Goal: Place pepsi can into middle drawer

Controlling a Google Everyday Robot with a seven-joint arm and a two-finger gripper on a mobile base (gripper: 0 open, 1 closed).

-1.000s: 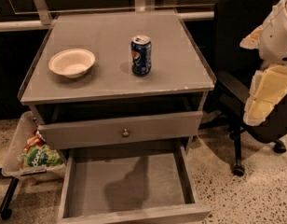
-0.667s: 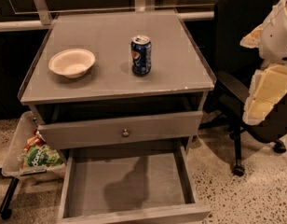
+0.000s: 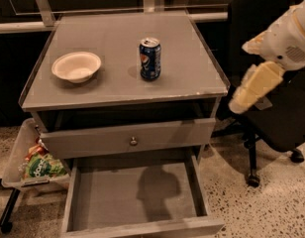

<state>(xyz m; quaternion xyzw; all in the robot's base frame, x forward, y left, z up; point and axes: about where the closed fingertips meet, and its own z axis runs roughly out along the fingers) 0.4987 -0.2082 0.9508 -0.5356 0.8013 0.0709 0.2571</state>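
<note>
My gripper is set to take the upper half of the pepsi can point(image 3: 150, 54). It will close just below the can's top rim, leaving the can's lower part clear.
The pepsi can point(image 3: 150, 58) stands upright on the grey cabinet top point(image 3: 187, 58), right of centre. The middle drawer point(image 3: 105, 202) is pulled out at the bottom front, with a bare floor and nothing in it. My gripper point(image 3: 252, 87) hangs at the end of the white and pale-yellow arm, off the cabinet's right edge. It is apart from the can, to the can's right and a little nearer the front, and holds nothing that I can see.
A white bowl point(image 3: 76, 66) sits on the left of the cabinet top. A grey drawer front with a round knob point(image 3: 133, 141) lies above the open drawer. A black office chair point(image 3: 271, 113) stands at the right. A bin with snack bags point(image 3: 38, 165) is at the lower left.
The arm and gripper have moved left, closer to the cabinet's right edge. The can, bowl and drawer have not moved.
</note>
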